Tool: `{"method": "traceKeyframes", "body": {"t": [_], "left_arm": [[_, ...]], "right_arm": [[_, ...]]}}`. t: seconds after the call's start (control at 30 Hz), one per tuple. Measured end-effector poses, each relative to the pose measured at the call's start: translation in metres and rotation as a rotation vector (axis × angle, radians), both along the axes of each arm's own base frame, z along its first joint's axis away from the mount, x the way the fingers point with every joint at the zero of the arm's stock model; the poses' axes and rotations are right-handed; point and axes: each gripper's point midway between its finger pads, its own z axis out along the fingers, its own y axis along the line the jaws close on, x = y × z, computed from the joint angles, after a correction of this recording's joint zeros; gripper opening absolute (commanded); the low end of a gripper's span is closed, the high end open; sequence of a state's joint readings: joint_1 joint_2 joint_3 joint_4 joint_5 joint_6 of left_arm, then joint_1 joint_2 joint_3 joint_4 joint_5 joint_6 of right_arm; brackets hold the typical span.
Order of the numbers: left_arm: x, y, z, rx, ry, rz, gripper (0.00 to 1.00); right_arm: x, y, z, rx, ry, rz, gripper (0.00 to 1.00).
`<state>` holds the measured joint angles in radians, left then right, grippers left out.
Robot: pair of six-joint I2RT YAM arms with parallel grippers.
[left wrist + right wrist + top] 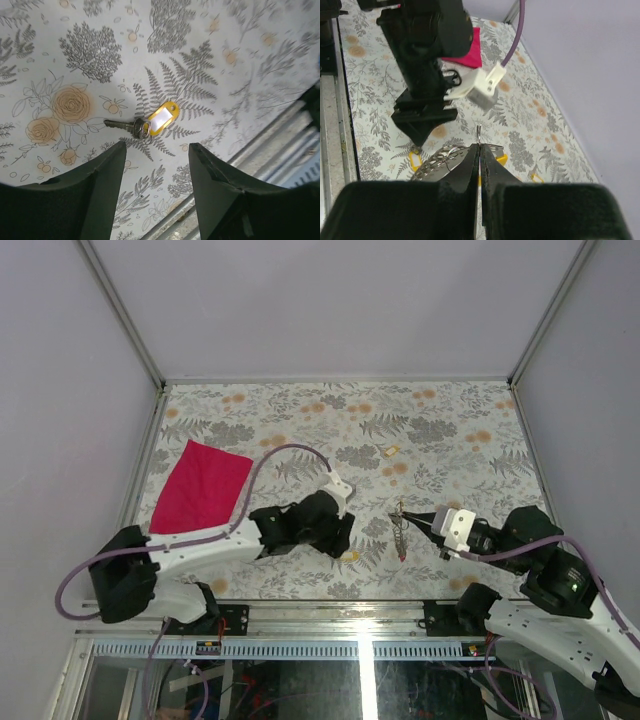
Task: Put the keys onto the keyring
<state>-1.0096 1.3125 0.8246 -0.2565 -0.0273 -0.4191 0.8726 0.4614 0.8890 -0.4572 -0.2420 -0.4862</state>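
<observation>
I need to next move my left gripper to the small ring (343, 557) (146, 138) between the key's head and its yellow tag and close it there.
A small metal key with a yellow tag (160, 119) lies on the patterned table, just beyond my open left gripper (157, 150), which hovers over it and is empty. In the top view this key (350, 555) sits at the left gripper's (338, 535) near tip. My right gripper (479, 147) is shut on the grey coiled keyring (440, 156), held above the table with a yellow-capped key (501, 160) behind the fingers. In the top view the keyring (400, 528) hangs from the right gripper (425, 520) with a red piece at its low end. Another yellow key (392, 450) lies farther back.
A red cloth (200, 485) lies at the left of the table. The metal rail (280, 145) of the table's near edge runs close to the left gripper. Grey walls enclose the table on three sides.
</observation>
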Motion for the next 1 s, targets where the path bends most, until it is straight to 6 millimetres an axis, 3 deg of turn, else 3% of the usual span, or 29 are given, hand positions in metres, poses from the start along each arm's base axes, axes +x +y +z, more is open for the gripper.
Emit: {"method": "traceKeyframes", "body": {"t": [0.17, 0.3, 0.5, 0.67, 0.87, 1.0], "left_arm": [[-0.012, -0.005, -0.039, 0.174, 0.003, -0.026, 0.55], [-0.013, -0.009, -0.050, 0.247, -0.027, -0.041, 0.54], [-0.015, -0.020, -0.065, 0.324, -0.050, -0.072, 0.45], [-0.012, -0.015, -0.065, 0.324, -0.051, -0.003, 0.46], [-0.013, 0.001, -0.055, 0.220, -0.007, 0.198, 0.46], [-0.016, 0.004, -0.061, 0.165, 0.043, 0.295, 0.46]], "right_arm": [[-0.002, -0.005, -0.004, 0.007, 0.038, -0.025, 0.00], [-0.006, -0.010, -0.001, 0.032, 0.042, -0.032, 0.00], [-0.007, -0.016, 0.003, 0.055, 0.041, -0.050, 0.00], [-0.007, -0.017, -0.001, 0.049, 0.061, -0.058, 0.00], [-0.006, -0.017, -0.004, 0.049, 0.089, -0.072, 0.00], [-0.004, -0.017, -0.006, 0.051, 0.112, -0.089, 0.00]]}}
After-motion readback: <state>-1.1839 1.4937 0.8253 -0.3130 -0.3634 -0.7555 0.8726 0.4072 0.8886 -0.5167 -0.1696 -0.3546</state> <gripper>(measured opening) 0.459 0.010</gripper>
